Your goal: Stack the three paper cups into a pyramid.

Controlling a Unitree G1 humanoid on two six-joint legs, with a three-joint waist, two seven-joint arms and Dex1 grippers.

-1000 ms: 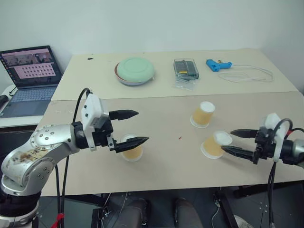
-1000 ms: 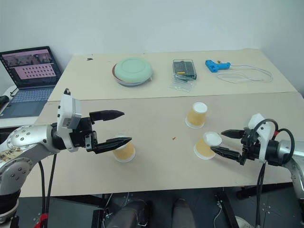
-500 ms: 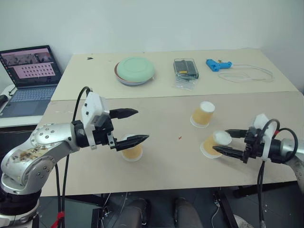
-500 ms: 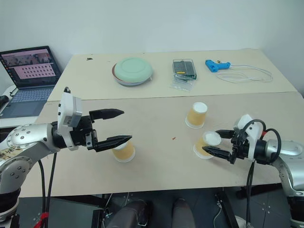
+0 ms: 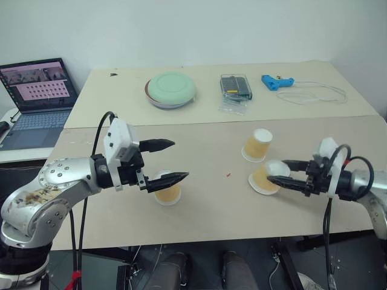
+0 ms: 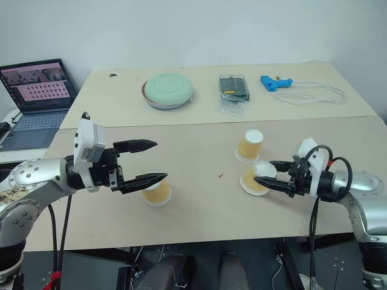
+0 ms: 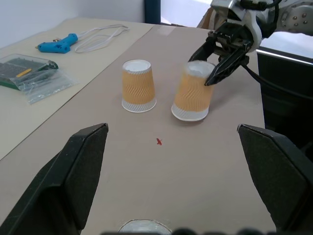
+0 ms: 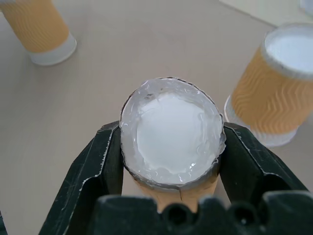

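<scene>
Next, I release my right gripper's cup between the cup under my left gripper (image 5: 207, 174) (image 8: 129, 77) and the small red scrap.
Three yellow-orange paper cups stand upside down on the near table (image 5: 217, 205). My right gripper (image 5: 277, 172) is shut on the white base end of one cup (image 5: 263, 179), one finger on each side, and that cup leans. I cannot tell whether its rim touches the table. A second cup (image 5: 259, 145) stands upright just beyond it, apart from it. The third cup (image 5: 167, 193) sits at the left, partly hidden under the lower finger of my left gripper (image 5: 181, 159), which hovers open above it with nothing between its fingers.
On the far table lie a pale green bowl (image 5: 172, 89), a clear plastic box (image 5: 236, 86), a blue glue gun (image 5: 277, 82) and a loose white cable (image 5: 320, 93). An open laptop (image 5: 39, 90) sits at the far left.
My right gripper has shut on the near right cup and carried it leftward, closer to the second cup, tilting it. The left arm and its cup have not moved.
</scene>
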